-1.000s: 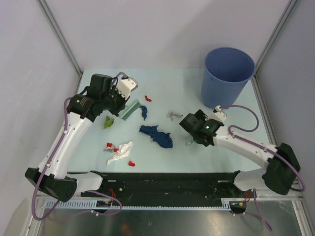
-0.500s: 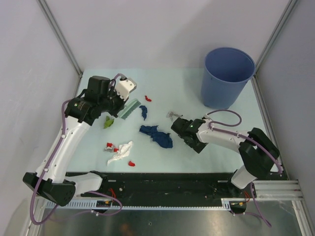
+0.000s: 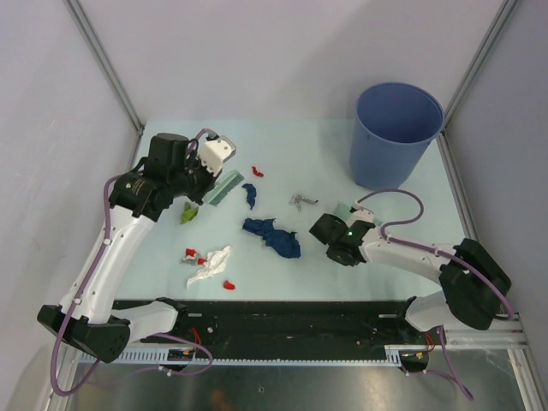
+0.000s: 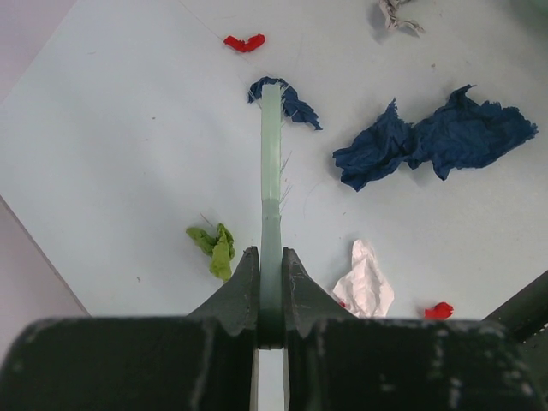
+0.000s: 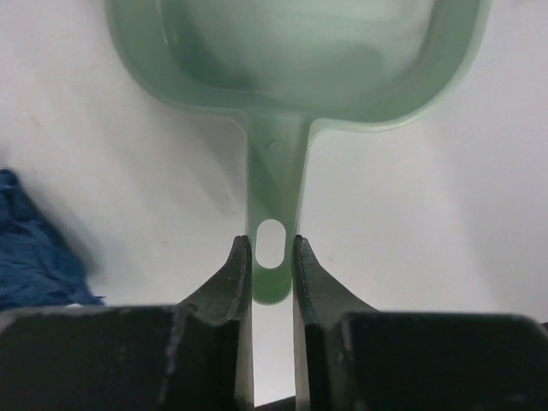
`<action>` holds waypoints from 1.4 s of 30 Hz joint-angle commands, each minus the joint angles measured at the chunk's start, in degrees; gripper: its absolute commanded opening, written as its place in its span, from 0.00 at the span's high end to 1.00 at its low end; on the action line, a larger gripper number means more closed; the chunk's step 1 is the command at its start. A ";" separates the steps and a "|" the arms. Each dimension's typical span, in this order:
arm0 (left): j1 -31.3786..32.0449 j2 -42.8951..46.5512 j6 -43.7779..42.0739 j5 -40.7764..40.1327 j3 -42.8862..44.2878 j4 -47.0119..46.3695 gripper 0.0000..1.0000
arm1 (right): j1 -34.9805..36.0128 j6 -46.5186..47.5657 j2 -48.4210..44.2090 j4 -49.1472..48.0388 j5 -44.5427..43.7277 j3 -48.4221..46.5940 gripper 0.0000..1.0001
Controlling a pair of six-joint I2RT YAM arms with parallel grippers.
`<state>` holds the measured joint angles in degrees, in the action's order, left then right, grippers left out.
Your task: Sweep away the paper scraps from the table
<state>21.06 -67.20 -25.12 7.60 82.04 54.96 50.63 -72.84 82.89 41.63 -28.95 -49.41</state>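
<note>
The dustpan is held in my right gripper by the hole near the handle's end, so I will open and take the handle closer to the dustpan's pan (image 5: 276, 190) before I sweep.
The paper scraps lie on the table (image 3: 402, 214): a large dark blue wad (image 3: 272, 235) (image 4: 432, 141), a small blue one (image 3: 249, 195), a white crumple (image 3: 211, 264) (image 4: 366, 282), a green bit (image 3: 188, 212) (image 4: 216, 244), a grey bit (image 3: 300, 200) and tiny red pieces (image 3: 257, 171) (image 4: 244, 42). My left gripper (image 3: 212, 180) (image 4: 271, 265) is shut on the pale green brush (image 3: 224, 188) (image 4: 271, 171), held above the small blue scrap. My right gripper (image 3: 342, 224) (image 5: 271, 253) is shut on the handle of the pale green dustpan (image 5: 291, 51) (image 3: 342, 210), right of the big blue wad (image 5: 34, 248).
A blue bin (image 3: 396, 128) stands at the back right corner. A black and metal rail (image 3: 291, 317) runs along the near edge. Grey walls close in the table on the left, back and right.
The right gripper has closed from wide open onto the dustpan handle, and its arm has settled lower. The left arm with the brush has barely shifted.
</note>
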 commanded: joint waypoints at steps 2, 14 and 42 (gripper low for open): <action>-0.49 1.19 -1.07 -0.12 0.49 -1.87 1.00 | -2.90 10.60 -5.36 -1.98 5.21 5.11 0.95; -0.58 1.37 -3.52 -1.88 1.02 -1.87 1.00 | -6.24 39.96 -5.72 0.02 24.56 4.41 1.00; -19.73 5.68 -5.64 -15.86 -12.96 1.11 1.00 | -3.26 32.67 6.13 3.55 8.47 -1.22 0.09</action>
<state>4.64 -61.84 -29.69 -8.82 69.04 57.21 47.05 -38.20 85.10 45.21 -17.23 -50.57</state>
